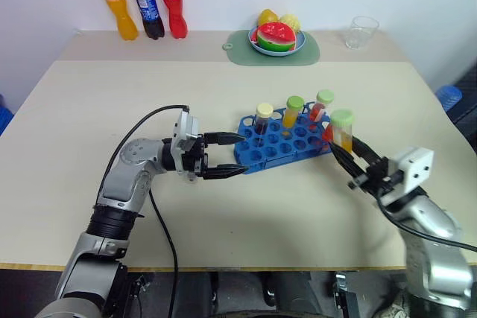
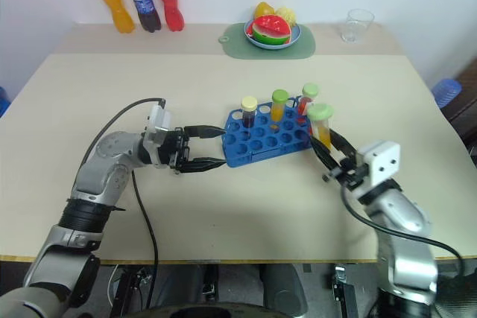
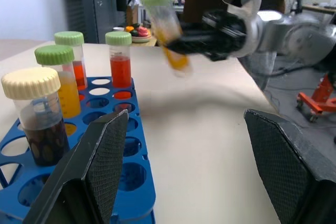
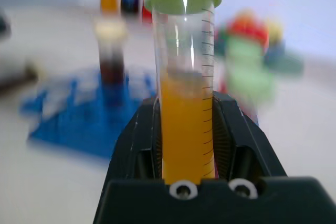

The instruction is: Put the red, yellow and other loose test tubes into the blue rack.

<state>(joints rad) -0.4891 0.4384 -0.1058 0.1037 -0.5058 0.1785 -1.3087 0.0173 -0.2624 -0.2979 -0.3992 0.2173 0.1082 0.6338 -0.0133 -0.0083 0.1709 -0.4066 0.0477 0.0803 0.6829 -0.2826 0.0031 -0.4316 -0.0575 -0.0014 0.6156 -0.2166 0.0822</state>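
Note:
Next, my right gripper releases the orange-yellow tube in the blue rack's hole [image 1: 299, 144] in the near row, at a spot close to the nearer red tube. The orange-yellow tube is raised just off the rack now.
The blue rack [image 1: 277, 145] lies at the middle of the table. A dark tube with a cream cap [image 1: 264, 118], a yellow tube with a green cap [image 1: 293, 112] and a red tube with a green cap [image 1: 322, 104] stand in it. The left wrist view shows a second green-capped red tube [image 3: 119, 59] in the rack [image 3: 131, 182]. My right gripper [image 1: 341, 145] is shut on a green-capped tube of orange-yellow liquid [image 1: 342, 130], raised just off the rack's right end. That tube [image 4: 185, 103] is tilted between the fingers. My left gripper [image 1: 227, 156] is open, level, at the rack's left end.
Three soda bottles [image 1: 145, 1] stand at the back left. A blue plate of fruit [image 1: 276, 39] sits on a green mat at the back middle, with a clear glass [image 1: 361, 32] to its right. A black cable [image 1: 149, 121] loops over my left arm.

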